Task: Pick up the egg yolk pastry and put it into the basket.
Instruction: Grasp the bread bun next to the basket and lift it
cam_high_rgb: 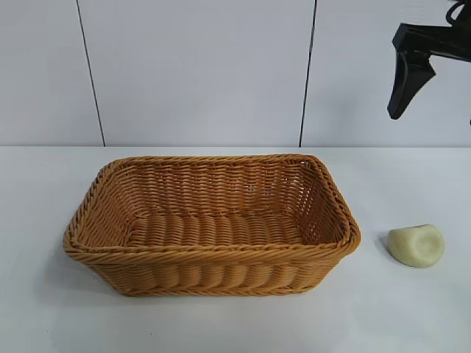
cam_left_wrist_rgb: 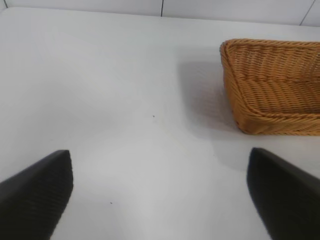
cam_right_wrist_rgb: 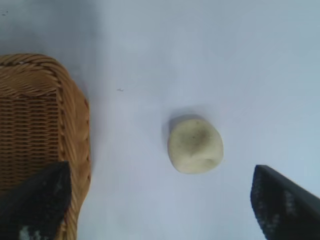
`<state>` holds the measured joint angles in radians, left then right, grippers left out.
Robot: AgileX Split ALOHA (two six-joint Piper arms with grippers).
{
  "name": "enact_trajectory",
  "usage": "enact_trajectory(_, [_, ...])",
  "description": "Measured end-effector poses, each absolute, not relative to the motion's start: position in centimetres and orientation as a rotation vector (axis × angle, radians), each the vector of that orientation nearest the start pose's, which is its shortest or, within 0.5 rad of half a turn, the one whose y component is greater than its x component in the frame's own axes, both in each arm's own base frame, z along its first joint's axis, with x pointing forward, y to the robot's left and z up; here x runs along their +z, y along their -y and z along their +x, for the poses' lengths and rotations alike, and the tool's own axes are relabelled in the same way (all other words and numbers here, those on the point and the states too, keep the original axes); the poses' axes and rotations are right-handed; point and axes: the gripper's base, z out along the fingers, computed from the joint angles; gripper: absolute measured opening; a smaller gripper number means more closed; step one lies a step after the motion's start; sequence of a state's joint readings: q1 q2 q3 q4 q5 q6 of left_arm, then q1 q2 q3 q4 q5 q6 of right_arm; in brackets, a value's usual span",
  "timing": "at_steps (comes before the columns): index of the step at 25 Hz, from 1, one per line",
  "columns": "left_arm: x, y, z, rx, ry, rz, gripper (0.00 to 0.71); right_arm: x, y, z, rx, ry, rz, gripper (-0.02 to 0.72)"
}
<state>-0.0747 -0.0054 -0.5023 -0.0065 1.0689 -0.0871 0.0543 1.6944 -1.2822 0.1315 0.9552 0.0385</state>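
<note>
My right gripper needs to grip the middle of the egg yolk pastry [cam_high_rgb: 417, 243] [cam_right_wrist_rgb: 195, 146] beside the basket, with its fingers closing on opposite sides of the pastry.
The egg yolk pastry [cam_high_rgb: 416, 245] is a small pale cream lump with a dent. It lies on the white table just right of the golden-brown wicker basket [cam_high_rgb: 96, 220], which holds nothing that I can see. My right gripper [cam_right_wrist_rgb: 160, 200] is open and empty, well above the table over the pastry [cam_right_wrist_rgb: 195, 145]. One of its black fingers [cam_high_rgb: 405, 81] shows at the top right of the exterior view. My left gripper [cam_left_wrist_rgb: 160, 195] is open and empty over bare table left of the basket [cam_left_wrist_rgb: 235, 85]; it is out of the exterior view.
The white table [cam_high_rgb: 412, 323] runs back to a pale panelled wall [cam_high_rgb: 199, 73]. The basket's right rim [cam_right_wrist_rgb: 75, 125] lies close to the pastry, with a gap of bare table between them.
</note>
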Motion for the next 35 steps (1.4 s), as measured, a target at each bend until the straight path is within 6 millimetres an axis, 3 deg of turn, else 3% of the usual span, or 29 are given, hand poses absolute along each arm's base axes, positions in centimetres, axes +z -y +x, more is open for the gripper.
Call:
enact_trajectory(15, [27.7, 0.0, -0.6, -0.114, -2.046, -0.012, 0.678, 13.7, -2.7, 36.9, 0.124, -3.137, 0.071, 0.695])
enact_trajectory(22, [27.7, 0.0, -0.6, -0.114, -2.046, -0.012, 0.678, 11.6, -2.7, 37.4, 0.118, -3.131, 0.078, 0.685])
enact_trajectory(24, [27.7, 0.0, -0.6, -0.114, -2.046, -0.012, 0.678, 11.6, -2.7, 37.5, 0.116, -3.125, 0.077, 0.610])
enact_trajectory(31, [27.7, 0.0, -0.6, -0.114, -2.046, -0.012, 0.678, 11.6, -2.7, 37.4, 0.116, -3.126, 0.077, 0.216])
enact_trajectory(35, [27.7, 0.0, -0.6, -0.114, -2.046, -0.012, 0.678, 11.6, -2.7, 37.2, 0.117, -3.150, 0.076, 0.158])
